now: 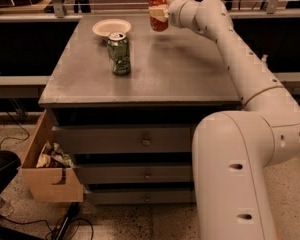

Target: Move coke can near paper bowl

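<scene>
Next, I let go of the coke can with my gripper on the grey table top beside the white paper bowl (144,37). The can is still held above the table.
The red coke can (157,12) with a silver top is held upright in my gripper (161,14), a little above the far part of the grey table top (180,69). The gripper is shut on the can's side and reaches in from the right. The white paper bowl (111,27) sits on the table near the far left corner, to the left of the can and apart from it.
A green can (119,53) stands upright on the table in front of the bowl. The table is a cabinet with drawers (140,141). A cardboard box (47,166) with litter sits on the floor at the left. A railing runs behind the table.
</scene>
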